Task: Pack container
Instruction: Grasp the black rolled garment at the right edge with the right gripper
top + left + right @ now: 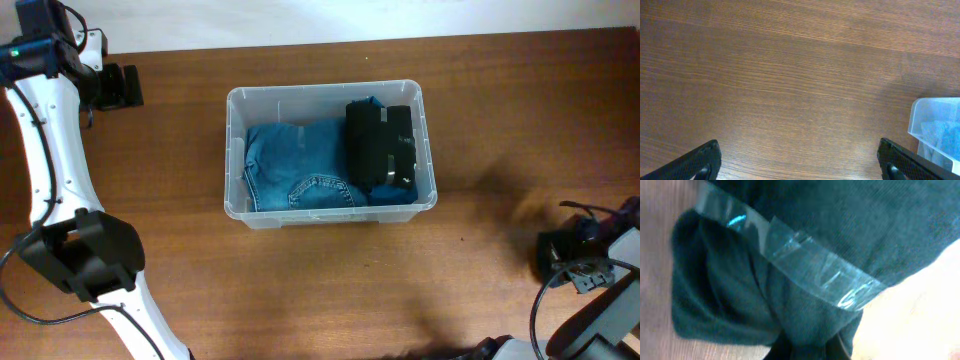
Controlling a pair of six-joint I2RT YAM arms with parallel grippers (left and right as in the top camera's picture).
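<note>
The dark green cloth bundle, now held well away from the container, will be let go by my right gripper onto the folded blue jeans point(314, 160), beside the black folded garment.
The clear plastic container point(325, 92) stands mid-table. Folded blue jeans point(300, 165) and a black folded garment point(380, 145) lie inside it. My left gripper point(122, 86) is at the far left back, open and empty over bare wood point(800, 167). A corner of the container shows at the right in the left wrist view point(935, 125). My right gripper point(558, 252) is at the front right, well away from the container. It is shut point(807, 347) on a dark green cloth bundle point(790, 240) bound with a band of clear tape point(805, 262).
The brown wooden table point(300, 290) reaches a pale wall strip at the back. The left arm's white links point(50, 150) run down the left side. Black cables point(585, 275) trail by the right arm at the front right corner.
</note>
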